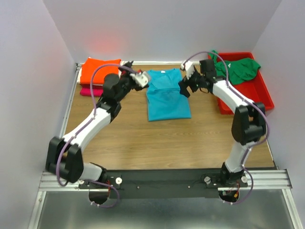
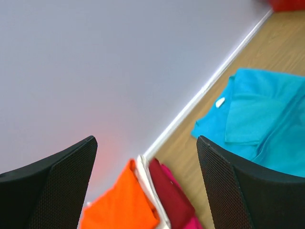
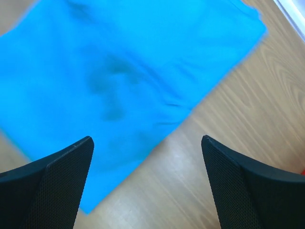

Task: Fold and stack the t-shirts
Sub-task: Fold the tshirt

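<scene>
I need to next move my right gripper to the teal t-shirt's bottom hem corner (image 1: 188,116) (image 3: 88,206), the one nearer the red plastic bin, and close it there.
A teal t-shirt (image 1: 167,95), sides folded in, lies flat on the wooden table at the middle back. In the left wrist view the teal t-shirt (image 2: 267,119) shows a small white neck label (image 2: 220,102). A stack of folded t-shirts sits at the back left, with orange (image 1: 99,71) on top and magenta (image 1: 88,91) at the bottom; white (image 2: 148,191) and dark red (image 2: 171,195) lie between. My left gripper (image 1: 143,78) hovers open by the teal shirt's left shoulder, empty (image 2: 147,140). My right gripper (image 1: 187,86) stands open at the shirt's right edge, empty (image 3: 147,138).
A red plastic bin (image 1: 250,93) stands at the back right with a green t-shirt (image 1: 238,69) hanging over its rim. White walls close in the table on the left, back and right. Bare wood (image 1: 167,143) lies between the teal shirt and the arm bases.
</scene>
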Robot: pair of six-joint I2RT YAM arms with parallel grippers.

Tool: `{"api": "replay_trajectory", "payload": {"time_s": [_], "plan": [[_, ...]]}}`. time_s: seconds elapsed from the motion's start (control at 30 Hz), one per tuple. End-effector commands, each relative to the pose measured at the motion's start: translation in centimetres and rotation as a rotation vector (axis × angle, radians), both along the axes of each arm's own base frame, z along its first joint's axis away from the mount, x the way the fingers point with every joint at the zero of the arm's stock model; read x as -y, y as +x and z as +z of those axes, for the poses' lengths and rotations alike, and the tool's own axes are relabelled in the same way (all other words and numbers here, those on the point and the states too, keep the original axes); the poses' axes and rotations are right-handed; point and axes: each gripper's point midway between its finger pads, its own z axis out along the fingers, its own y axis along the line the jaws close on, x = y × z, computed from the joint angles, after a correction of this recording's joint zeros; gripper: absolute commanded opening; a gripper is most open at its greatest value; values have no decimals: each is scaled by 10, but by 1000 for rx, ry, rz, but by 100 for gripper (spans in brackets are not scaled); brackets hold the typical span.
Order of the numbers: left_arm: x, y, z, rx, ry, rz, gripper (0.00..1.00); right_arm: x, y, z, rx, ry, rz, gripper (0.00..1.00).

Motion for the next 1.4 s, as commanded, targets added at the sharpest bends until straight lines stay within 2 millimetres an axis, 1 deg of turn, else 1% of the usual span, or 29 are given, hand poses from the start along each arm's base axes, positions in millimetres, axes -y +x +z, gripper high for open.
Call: {"api": "replay_trajectory", "payload": {"time_s": [0.0,0.03,0.07,0.1,0.13,0.17,0.2,0.23,0.27,0.33,0.4,0.47,0.57,0.63,0.67,0.7,0.73,0.77,0.87,0.93,0.97,1.0,1.07,1.13,1.17,1.2,1.27,1.33,1.37], "plan": [[34,-63,-65,-62,201,-333,90,-29,-77,-4,47,40,469,100],[37,-75,-79,-60,248,-378,89,-25,-95,-4,95,-12,588,100],[36,-93,-110,-72,321,-424,86,-25,-110,-9,114,-25,670,98],[43,-110,-115,-31,365,-490,84,-19,-133,-31,84,-50,724,98],[42,-125,-140,-56,403,-527,82,-16,-138,-28,167,-100,793,97],[44,-132,-143,-27,434,-549,80,-12,-143,-37,168,-140,812,96],[48,-137,-151,-43,442,-562,79,-8,-150,-48,165,-171,840,95],[50,-139,-155,-58,445,-567,79,-4,-151,-57,147,-212,837,92],[51,-138,-166,-90,456,-567,78,-2,-150,-60,138,-227,831,91],[57,-142,-180,-113,486,-579,77,2,-147,-67,112,-251,803,88],[58,-139,-195,-138,523,-557,77,5,-142,-75,86,-281,776,85],[61,-138,-201,-140,533,-554,77,6,-140,-80,84,-297,762,84],[65,-130,-217,-163,561,-532,77,5,-139,-89,81,-334,757,84],[66,-125,-222,-175,582,-520,76,4,-137,-96,70,-349,750,84],[71,-120,-218,-165,585,-518,76,4,-137,-99,61,-351,743,84],[72,-121,-230,-198,607,-524,76,4,-134,-104,53,-366,735,82],[75,-116,-227,-196,612,-517,76,4,-133,-106,41,-368,722,81],[75,-115,-239,-230,630,-518,76,3,-130,-105,42,-375,715,78],[76,-108,-246,-259,660,-500,74,1,-129,-110,25,-376,705,75],[75,-106,-256,-285,687,-487,74,1,-126,-112,23,-388,697,73],[76,-103,-257,-288,693,-482,74,1,-126,-113,17,-389,691,72],[74,-105,-267,-318,719,-484,73,2,-126,-116,9,-391,687,70],[74,-108,-274,-327,745,-486,73,2,-124,-115,5,-390,672,69],[75,-112,-272,-312,752,-496,73,2,-124,-116,0,-390,662,67],[71,-115,-275,-317,753,-497,73,2,-124,-116,-2,-388,662,67],[72,-116,-270,-297,749,-499,74,3,-125,-117,-2,-389,661,66],[71,-119,-272,-292,758,-511,74,3,-124,-118,-7,-388,656,65],[70,-118,-279,-313,776,-500,74,2,-123,-119,-12,-386,650,62],[71,-113,-279,-321,781,-487,74,2,-123,-118,-15,-382,643,61]]}}
